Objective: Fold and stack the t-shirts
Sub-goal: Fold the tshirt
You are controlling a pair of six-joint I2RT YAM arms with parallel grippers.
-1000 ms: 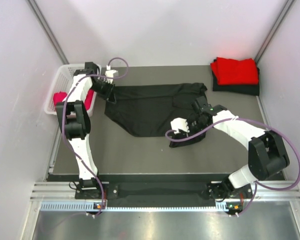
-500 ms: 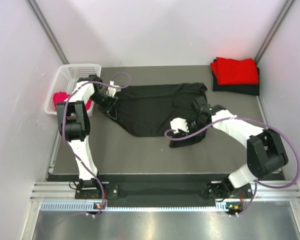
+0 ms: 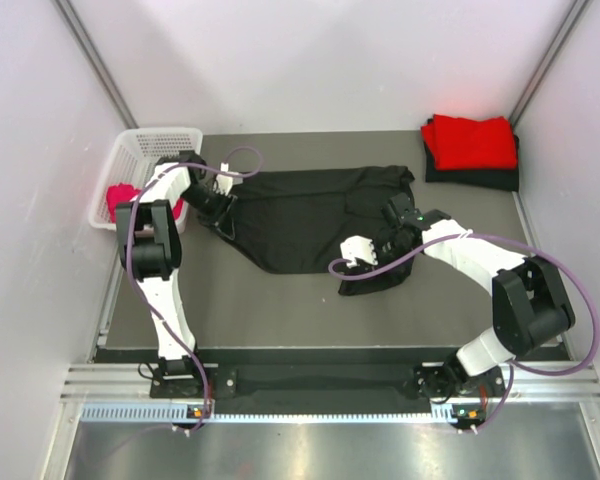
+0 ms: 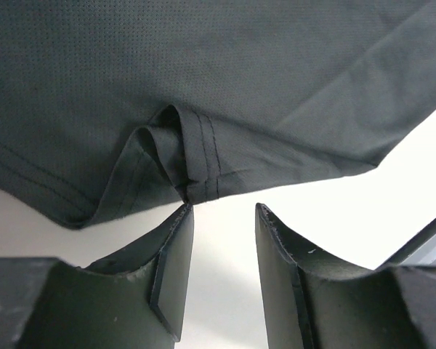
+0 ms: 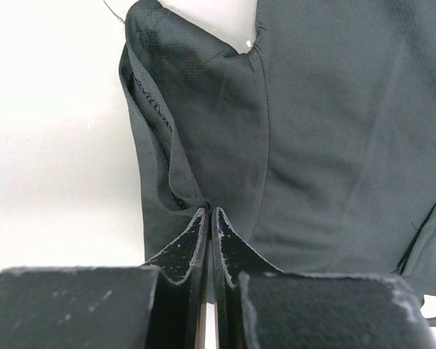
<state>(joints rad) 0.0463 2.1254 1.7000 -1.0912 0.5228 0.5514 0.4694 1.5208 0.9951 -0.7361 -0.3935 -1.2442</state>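
The hemmed corner of the black t-shirt is bunched and folded back, so my left gripper will pinch the corner's stitched edge (image 4: 205,180) and pull it out flat before folding.
A large black t-shirt (image 3: 300,215) lies spread on the dark table. My left gripper (image 3: 223,215) is open at its left edge. In the left wrist view the hemmed sleeve corner (image 4: 196,185) sits just past the fingertips, which hold nothing (image 4: 221,211). My right gripper (image 3: 395,228) is shut on a fold of the black shirt (image 5: 203,145) at its right side; the fingers (image 5: 221,233) pinch the cloth. A folded red t-shirt (image 3: 470,140) lies on a folded black one (image 3: 475,178) at the back right.
A white lattice basket (image 3: 130,165) stands at the back left with a pink-red shirt (image 3: 120,197) in it. The cage walls close in left, right and behind. Cables loop over both arms.
My left gripper came down from the basket's side to the shirt's left edge, then stayed. My right gripper keeps its hold and barely moved.
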